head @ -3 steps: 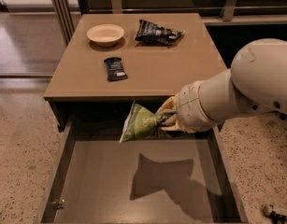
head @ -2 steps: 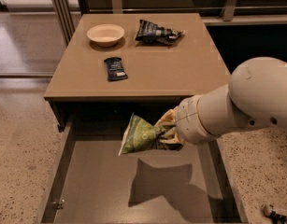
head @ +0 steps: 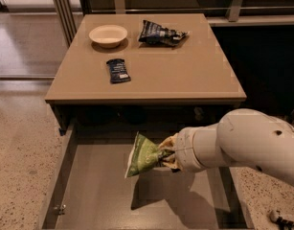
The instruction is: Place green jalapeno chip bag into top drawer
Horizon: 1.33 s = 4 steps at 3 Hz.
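Note:
The robot's gripper will release the green jalapeno chip bag on the middle of the top drawer's grey-brown bottom (head: 152, 174).
The green jalapeno chip bag (head: 144, 155) hangs tilted in the air over the middle of the open top drawer (head: 89, 186), its free end pointing down and left. My gripper (head: 167, 155) comes in from the right on the thick white arm and is shut on the bag's right end. The bag's shadow falls on the drawer's flat grey-brown bottom below it. The drawer is pulled out under the front edge of the table.
On the wooden table (head: 194, 75) lie a cream bowl (head: 108, 35), a dark navy chip bag (head: 162, 33) and a small dark blue bar packet (head: 118, 70). Speckled floor lies left of the drawer. My white arm (head: 247, 143) covers the drawer's right side.
My gripper has carried the green bag downward, lower over the open drawer. The things on the table have not moved.

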Available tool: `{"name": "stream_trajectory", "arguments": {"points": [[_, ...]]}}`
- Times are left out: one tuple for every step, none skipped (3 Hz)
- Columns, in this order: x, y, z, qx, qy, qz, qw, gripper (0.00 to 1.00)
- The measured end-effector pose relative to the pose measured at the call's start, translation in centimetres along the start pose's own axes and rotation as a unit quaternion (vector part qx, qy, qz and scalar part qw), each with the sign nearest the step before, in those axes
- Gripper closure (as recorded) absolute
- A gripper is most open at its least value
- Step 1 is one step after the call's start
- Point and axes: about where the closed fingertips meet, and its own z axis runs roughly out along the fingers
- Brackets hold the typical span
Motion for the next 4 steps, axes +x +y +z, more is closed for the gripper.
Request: {"name": "stream_trajectory", "arguments": {"points": [[0.0,0.0,0.0,0.000,0.000,0.000,1.0000,1.00],[1.0,0.5,1.6,-0.019,0.013,-0.010,0.9997,1.00],[1.9,1.0,3.7,-0.041,0.020,-0.023,0.9987,1.00],[3.2,2.0,5.8,-0.044,0.011,-0.028,0.9986,1.00]]}}
